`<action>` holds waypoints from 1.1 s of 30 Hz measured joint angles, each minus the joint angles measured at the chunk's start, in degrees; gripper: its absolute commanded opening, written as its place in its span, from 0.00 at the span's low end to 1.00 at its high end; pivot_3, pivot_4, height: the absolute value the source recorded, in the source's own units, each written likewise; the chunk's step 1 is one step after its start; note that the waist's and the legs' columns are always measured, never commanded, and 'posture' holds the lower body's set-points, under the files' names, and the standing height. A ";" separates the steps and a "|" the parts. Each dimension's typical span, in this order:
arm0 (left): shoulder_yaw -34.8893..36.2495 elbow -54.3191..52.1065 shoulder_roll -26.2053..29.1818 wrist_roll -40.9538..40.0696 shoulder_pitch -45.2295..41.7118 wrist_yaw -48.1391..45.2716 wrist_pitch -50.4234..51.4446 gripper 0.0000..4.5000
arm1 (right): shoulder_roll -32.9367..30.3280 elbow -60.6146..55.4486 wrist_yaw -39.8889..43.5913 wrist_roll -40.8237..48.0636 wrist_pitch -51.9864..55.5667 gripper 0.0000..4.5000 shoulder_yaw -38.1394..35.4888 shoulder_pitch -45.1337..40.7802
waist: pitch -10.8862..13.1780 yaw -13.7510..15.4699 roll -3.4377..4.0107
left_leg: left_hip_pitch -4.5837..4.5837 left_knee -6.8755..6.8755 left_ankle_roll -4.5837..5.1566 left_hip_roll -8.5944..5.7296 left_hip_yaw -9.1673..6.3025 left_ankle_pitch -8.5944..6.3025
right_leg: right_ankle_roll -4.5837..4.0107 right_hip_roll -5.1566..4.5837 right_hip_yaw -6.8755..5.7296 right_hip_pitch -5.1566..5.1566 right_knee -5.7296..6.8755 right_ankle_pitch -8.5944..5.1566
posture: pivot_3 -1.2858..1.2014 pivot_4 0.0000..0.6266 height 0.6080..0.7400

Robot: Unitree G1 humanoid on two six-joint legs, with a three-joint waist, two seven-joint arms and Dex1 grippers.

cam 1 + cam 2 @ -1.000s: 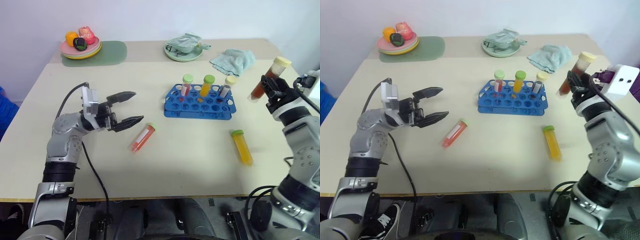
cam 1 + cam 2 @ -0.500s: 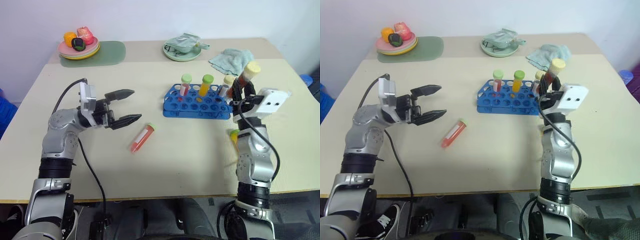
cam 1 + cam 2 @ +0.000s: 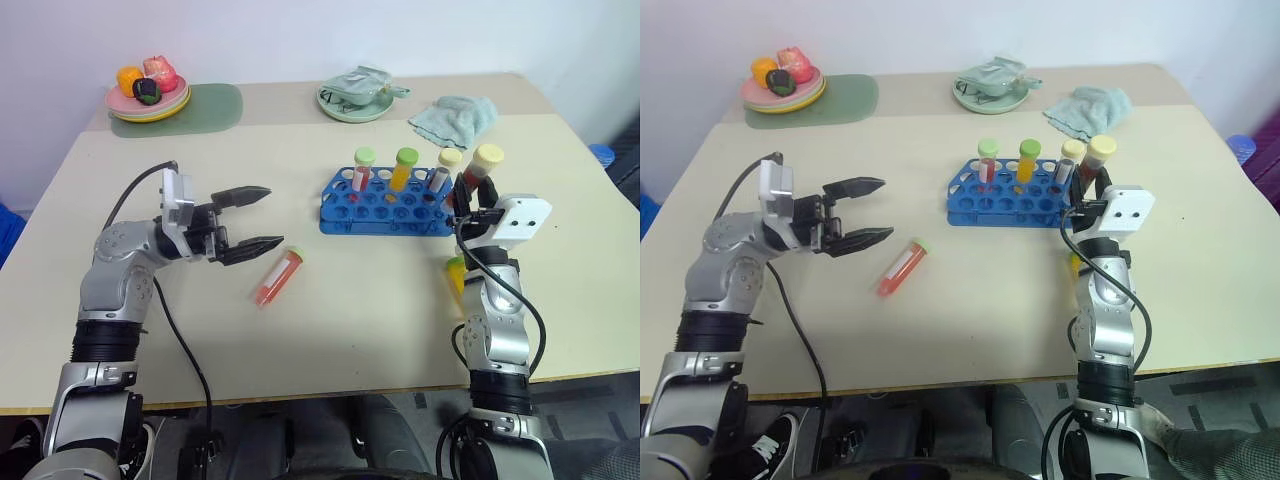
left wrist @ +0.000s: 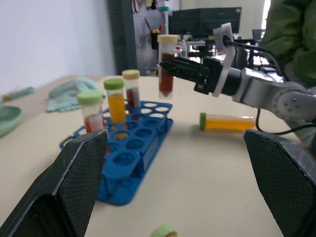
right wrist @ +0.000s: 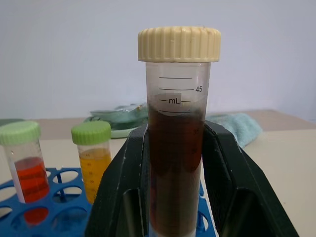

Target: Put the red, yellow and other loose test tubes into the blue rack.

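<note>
My right gripper has the dark red tube. It will let go of the tube in the blue rack's front corner hole (image 3: 446,209), the one nearest the yellow-orange tube.
The blue rack (image 3: 388,205) stands mid-table with three capped tubes upright in its back row. My right gripper (image 3: 472,193) is shut on a dark red tube with a pale-yellow cap (image 5: 178,138), held upright just off the rack's right end (image 4: 167,64). A red tube with a green cap (image 3: 276,277) lies on the table left of the rack. Just to its left, my left gripper (image 3: 274,215) hovers open and empty. A yellow-orange tube (image 4: 232,122) lies near the rack's right end, partly hidden behind my right arm (image 3: 455,272).
Along the table's far edge are a plate of toy food (image 3: 147,95) on a green mat (image 3: 210,100), a pale green dish (image 3: 352,97) and a teal cloth (image 3: 455,118). A person's green sleeve (image 4: 291,39) shows beyond the table.
My right arm has swung in from the far right and sunk, bringing the dark red tube upright beside the rack's right end. The left arm has stayed put.
</note>
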 measured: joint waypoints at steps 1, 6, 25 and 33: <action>-0.03 -0.19 0.14 0.10 0.00 0.00 0.22 1.00 | -0.16 0.72 0.01 -0.09 -0.48 0.26 0.14 -0.16 | 0.00 0.00 0.00 | 0.00 0.00 0.00 0.00 0.00 0.00 | 0.00 0.00 0.00 0.00 0.02 0.00 | 0.52 0.24 1.00; -0.02 -0.54 0.66 0.13 0.15 -0.30 1.28 1.00 | -0.43 4.01 -0.01 -0.16 -1.39 0.26 0.75 -2.13 | 0.00 0.01 0.00 | 0.01 0.02 -0.01 -0.01 0.02 0.00 | 0.00 -0.02 0.02 -0.01 0.18 0.00 | 0.52 0.24 1.00; 0.08 -1.76 0.76 0.11 1.17 0.00 2.27 1.00 | -2.81 7.66 -0.86 -0.54 -3.27 0.26 1.64 -2.75 | 0.00 -0.01 0.00 | 0.01 0.03 -0.01 -0.02 0.04 0.01 | 0.00 -0.03 0.03 -0.07 0.38 0.00 | 0.52 0.24 1.00; 0.08 -1.69 0.76 0.12 1.11 -0.30 2.26 1.00 | -2.61 8.30 -0.99 -0.56 -3.28 0.26 2.19 -2.04 | 0.00 0.01 0.00 | 0.02 0.04 -0.01 -0.02 0.05 0.01 | -0.01 -0.03 0.04 -0.07 0.39 0.00 | 0.52 0.24 1.00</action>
